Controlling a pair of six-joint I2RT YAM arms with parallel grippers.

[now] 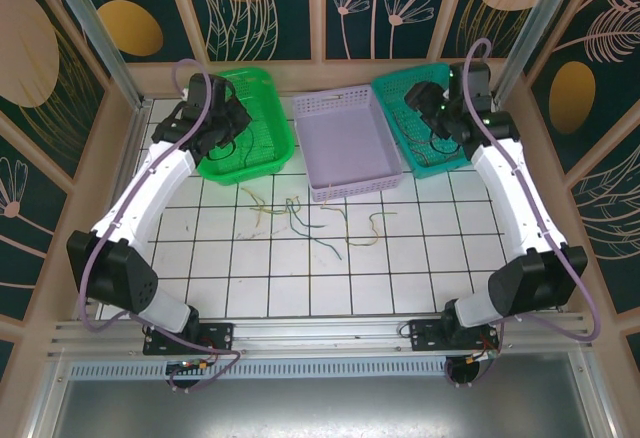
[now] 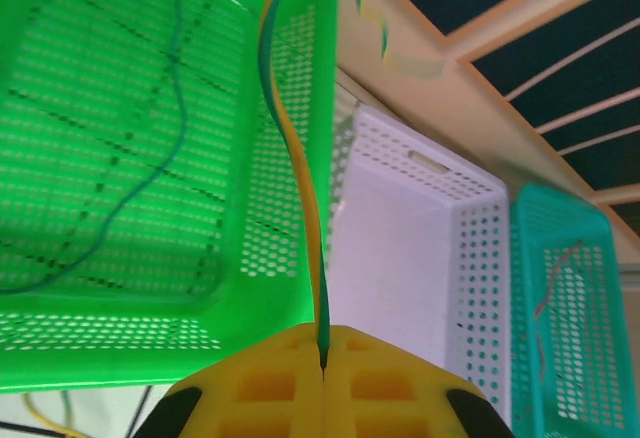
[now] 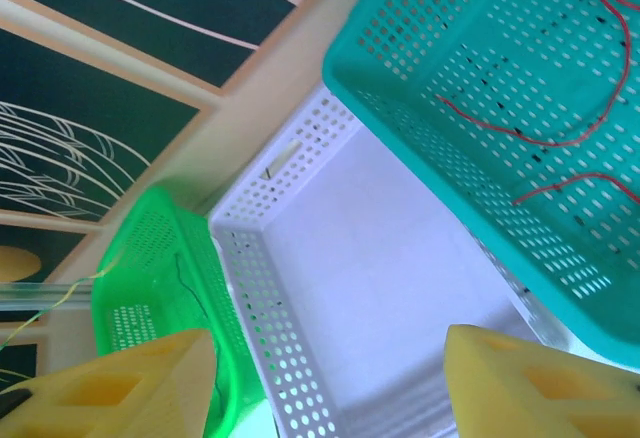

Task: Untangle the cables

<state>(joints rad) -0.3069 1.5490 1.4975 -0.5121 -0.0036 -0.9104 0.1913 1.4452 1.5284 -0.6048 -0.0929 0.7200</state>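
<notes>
My left gripper is to release the green-and-yellow cable, now held over the green basket. It will let go on the lilac basket's bottom, toward the green basket [image 1: 320, 147] [image 2: 375, 268].
A loose tangle of thin cables [image 1: 305, 220], green, yellow and orange, lies on the white tiles in front of the baskets. My left gripper [image 1: 224, 124] hangs over the green basket [image 1: 250, 128]. Its yellow jaws [image 2: 325, 343] are shut on a single green-and-yellow striped cable [image 2: 303, 183] that runs away from the jaws. Another green cable [image 2: 150, 173] lies inside the green basket [image 2: 120, 288]. My right gripper [image 1: 430, 108] is above the teal basket [image 1: 425, 133] and stands open [image 3: 335, 358] with nothing between its fingers. Red cables [image 3: 560, 143] lie in the teal basket [image 3: 450, 148].
A lilac basket [image 1: 345, 143] stands between the green and teal ones, with nothing in it [image 3: 390, 268]. A wooden frame and wall [image 1: 320, 68] close off the back and sides. Thick lilac-grey cables loop along both arms [image 1: 540, 208].
</notes>
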